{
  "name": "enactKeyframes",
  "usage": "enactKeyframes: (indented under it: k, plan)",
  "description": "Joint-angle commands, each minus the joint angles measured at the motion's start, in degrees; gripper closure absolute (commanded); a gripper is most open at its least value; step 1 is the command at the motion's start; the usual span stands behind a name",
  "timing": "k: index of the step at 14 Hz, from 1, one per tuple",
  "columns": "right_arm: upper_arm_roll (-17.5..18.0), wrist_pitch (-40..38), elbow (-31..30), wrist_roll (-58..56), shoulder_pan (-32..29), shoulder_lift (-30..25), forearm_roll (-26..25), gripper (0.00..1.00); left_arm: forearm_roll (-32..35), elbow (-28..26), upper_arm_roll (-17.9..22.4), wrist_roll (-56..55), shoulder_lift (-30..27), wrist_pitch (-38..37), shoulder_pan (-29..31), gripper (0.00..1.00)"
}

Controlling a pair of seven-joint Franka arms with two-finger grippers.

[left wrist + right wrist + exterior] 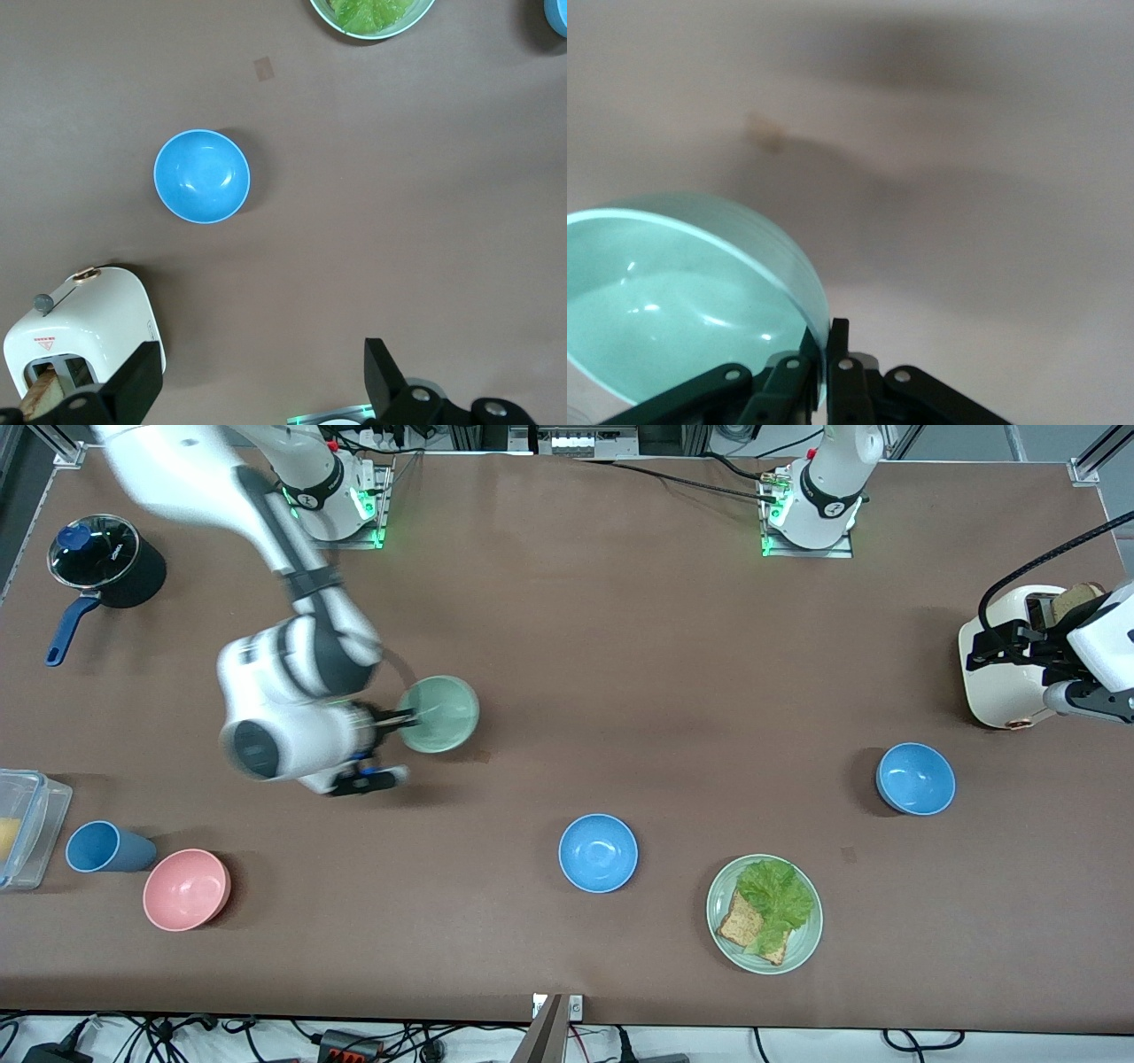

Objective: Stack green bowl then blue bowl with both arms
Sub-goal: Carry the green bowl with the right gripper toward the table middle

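Observation:
Next, I let go of the green bowl with my right gripper on the open table (597, 681), well behind the blue bowl in the middle of the table.
My right gripper (400, 723) is shut on the rim of the green bowl (440, 714) and holds it a little above the table, toward the right arm's end. In the right wrist view the fingers (849, 354) pinch the bowl's (673, 301) wall, one inside and one outside. One blue bowl (598, 853) sits mid-table, nearer the front camera. A second blue bowl (916, 779) sits toward the left arm's end and shows in the left wrist view (202, 175). My left gripper (992, 651) is open and empty over the toaster (1010, 682); the left wrist view shows it too (263, 390).
A pale green plate (802, 948) with lettuce and bread lies beside the mid-table blue bowl. A pink bowl (186, 888), a blue cup (106, 848) and a clear container (27, 828) stand at the right arm's end. A lidded black pot (106, 558) stands farther back there.

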Motion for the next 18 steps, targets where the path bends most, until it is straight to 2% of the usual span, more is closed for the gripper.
enactKeyframes:
  k: [1,3,5,7,9,11,13,15,16,18]
  plan:
    - [-0.6,3.1,1.3,10.2,8.4,1.5,0.7,1.00,-0.3,-0.2,0.1,0.3,-0.4,-0.3,0.0,0.00]
    - [-0.6,8.1,1.3,14.9,12.4,3.0,1.8,1.00,0.1,-0.1,0.2,1.6,-0.4,0.2,0.2,0.00]
    - [-0.6,13.3,1.3,17.1,15.6,5.0,5.4,1.00,0.1,0.4,0.5,6.3,1.2,0.6,0.9,0.00]
    - [-0.6,17.2,1.3,20.3,19.8,7.3,6.3,1.00,-0.4,0.6,0.5,13.1,3.7,1.0,5.2,0.00]
    - [-0.6,19.7,1.3,22.5,20.7,8.5,6.3,1.00,-0.3,0.1,0.5,17.5,5.8,5.4,6.5,0.00]
    - [-0.6,19.9,1.2,22.5,21.0,9.4,6.3,1.00,0.0,-0.4,0.5,16.6,8.1,6.9,6.6,0.00]
    - [-0.6,19.5,1.6,26.9,20.6,8.9,6.1,0.01,-0.1,-0.4,0.5,14.4,10.6,7.3,7.1,0.00]
    - [-1.0,17.6,4.5,29.0,20.5,6.8,5.6,0.00,0.0,-0.4,0.5,12.6,13.5,9.7,8.6,0.00]
    - [-1.4,13.8,6.0,29.0,20.0,4.6,5.5,0.00,0.0,-0.7,0.5,13.7,16.3,13.7,10.1,0.00]
    - [-5.4,6.7,10.9,28.6,18.2,1.0,1.7,0.00,-0.1,-2.2,-0.2,22.7,19.8,20.5,13.8,0.00]
